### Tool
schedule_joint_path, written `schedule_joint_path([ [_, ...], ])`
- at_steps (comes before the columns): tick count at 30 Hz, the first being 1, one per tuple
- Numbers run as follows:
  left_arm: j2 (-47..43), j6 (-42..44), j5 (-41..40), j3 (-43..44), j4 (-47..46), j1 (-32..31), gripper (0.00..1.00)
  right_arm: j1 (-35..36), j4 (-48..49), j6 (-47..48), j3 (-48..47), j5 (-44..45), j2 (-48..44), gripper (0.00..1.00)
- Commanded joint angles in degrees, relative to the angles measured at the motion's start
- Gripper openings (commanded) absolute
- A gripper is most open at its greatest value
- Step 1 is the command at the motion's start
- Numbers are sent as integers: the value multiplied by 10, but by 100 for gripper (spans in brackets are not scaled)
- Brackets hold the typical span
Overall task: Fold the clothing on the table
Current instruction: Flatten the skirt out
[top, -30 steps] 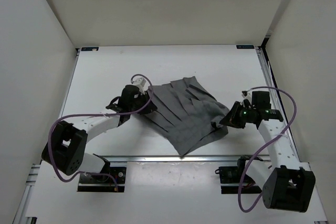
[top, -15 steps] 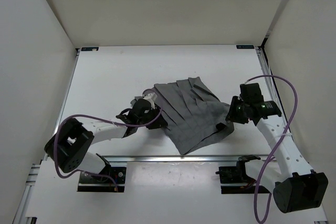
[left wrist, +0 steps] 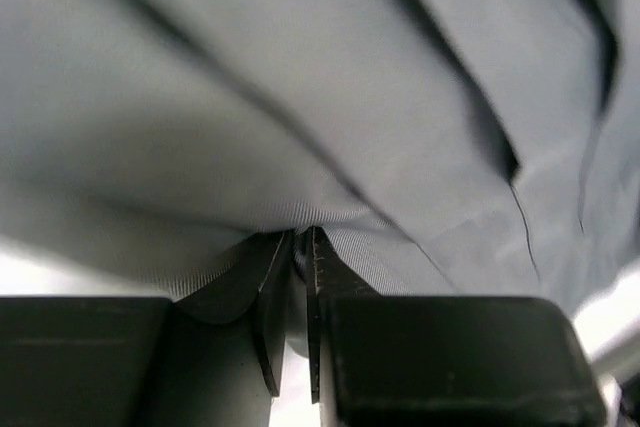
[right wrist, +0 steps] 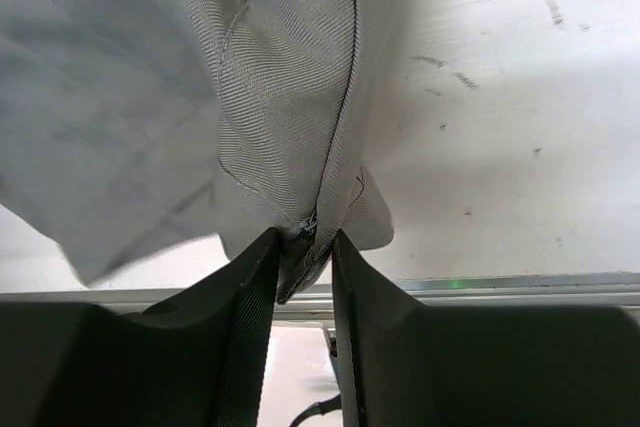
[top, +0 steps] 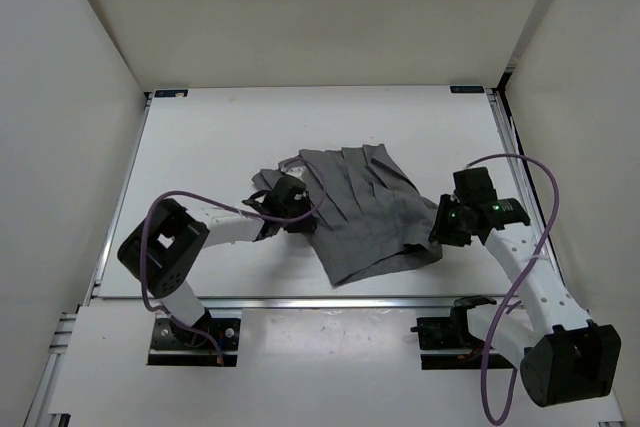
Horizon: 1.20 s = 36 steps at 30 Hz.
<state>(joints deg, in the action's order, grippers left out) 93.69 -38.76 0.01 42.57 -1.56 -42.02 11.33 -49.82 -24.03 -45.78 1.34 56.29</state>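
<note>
The clothing's near edge bends from my left gripper to the clothing's bunched corner, so next my right gripper grips that corner (top: pixel 431 251) again and pulls the clothing's edge tight before folding.
The grey pleated clothing (top: pixel 365 212) lies crumpled in the middle of the white table (top: pixel 220 137), its pleats fanning toward the near edge. My left gripper (top: pixel 296 215) is at the garment's left edge. In the left wrist view the left gripper (left wrist: pixel 303 239) is shut on a fold of the clothing (left wrist: pixel 300 97), which fills that view. My right gripper (top: pixel 441 230) is at the garment's right corner. In the right wrist view the right gripper (right wrist: pixel 302 239) is shut on a bunched corner of the clothing (right wrist: pixel 280 117) just above the table (right wrist: pixel 500 97).
A silver rail (top: pixel 300 299) runs along the table's near edge just beyond the garment's lowest point, and also shows under the right fingers as the rail (right wrist: pixel 500 287). White walls close in the table on three sides. Purple cables loop from both arms.
My left gripper has moved right and toward the near edge, and down. The right gripper has shifted slightly and keeps the right corner.
</note>
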Motion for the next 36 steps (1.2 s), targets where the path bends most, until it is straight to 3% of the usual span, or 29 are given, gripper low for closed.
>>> schedule_joint_path([
  [1, 4, 52, -58, 40, 53, 50, 23, 23, 24, -19, 15, -26, -10, 33],
  [8, 30, 104, -75, 153, 112, 111, 22, 54, 91, -33, 46, -50, 29, 33],
  [12, 27, 105, -74, 164, 115, 118, 22, 54, 127, -35, 55, -55, 62, 31],
  [13, 21, 105, -77, 157, 116, 119, 22, 55, 140, -36, 51, -56, 67, 28],
  [14, 19, 99, -72, 150, 109, 117, 22, 59, 145, -32, 53, -54, 78, 11],
  [15, 9, 96, -60, 138, 106, 117, 23, 57, 142, -33, 52, -55, 87, 0],
  [19, -57, 72, -13, 74, 82, 115, 28, 48, 111, -29, 57, -24, 75, 0],
  [26, -169, 20, 8, -51, 63, 66, 38, -74, 101, -2, 113, -52, -31, 0],
  [36, -211, -53, 55, -158, -2, 21, 39, -23, 105, -31, 107, -40, 16, 0],
])
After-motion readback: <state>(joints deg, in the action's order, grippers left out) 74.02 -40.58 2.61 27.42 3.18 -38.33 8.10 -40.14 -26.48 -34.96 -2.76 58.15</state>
